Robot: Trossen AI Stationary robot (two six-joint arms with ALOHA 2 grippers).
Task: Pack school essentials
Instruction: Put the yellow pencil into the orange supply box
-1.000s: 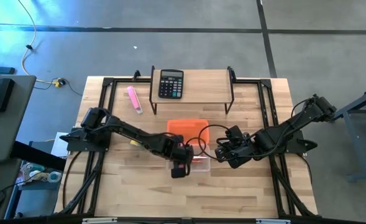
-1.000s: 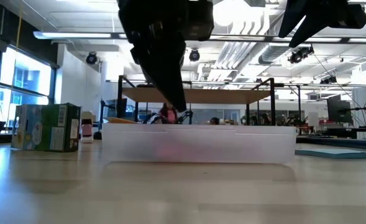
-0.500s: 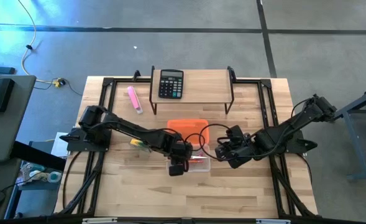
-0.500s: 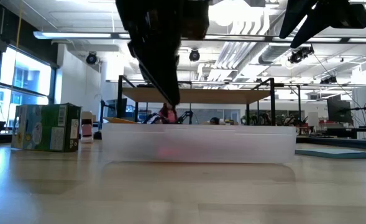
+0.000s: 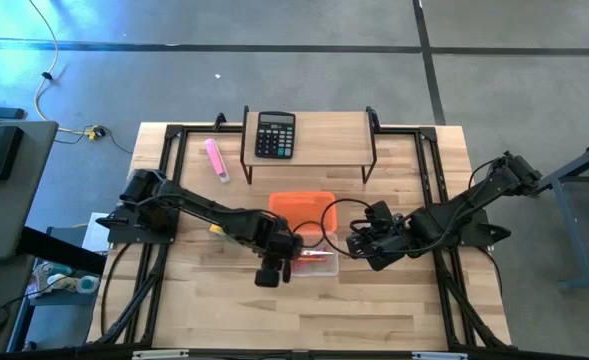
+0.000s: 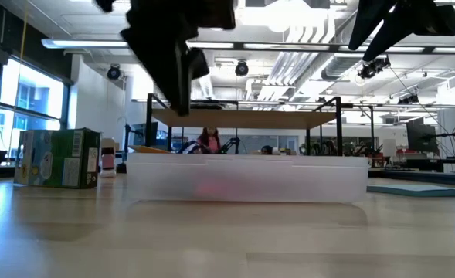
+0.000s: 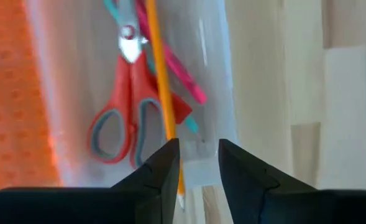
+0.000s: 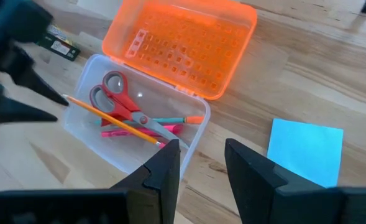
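Note:
The orange pencil's end overhangs the box's rim; my left gripper should grip the pencil (image 8: 91, 108) near that end and move it fully inside the box.
A clear box (image 8: 189, 148) stands mid-table with its orange lid (image 8: 183, 46) lying against its far side. In the box lie red-handled scissors (image 7: 123, 112), an orange pencil (image 7: 161, 87), a pink pen (image 7: 176, 68) and a green pencil (image 8: 170, 119). One end of the orange pencil (image 8: 68, 99) sticks out over the box's left rim. My left gripper (image 7: 199, 180) hovers open above that rim, pointing down, with nothing between its fingers. My right gripper (image 8: 202, 162) waits open above the table to the right of the box. A light-blue notepad (image 8: 306, 152) lies flat below it.
A black calculator (image 5: 275, 134) sits on the wooden shelf (image 5: 309, 150) at the far side, a pink marker (image 5: 215, 158) to its left. A small yellow-green piece (image 5: 217, 230) lies left of the box. The low view shows a green carton (image 6: 57, 158) at the left.
My left gripper has opened, risen higher above the clear box and drawn back toward the table's left edge, rolling a little. The orange pencil lies in the box. My right arm has kept still.

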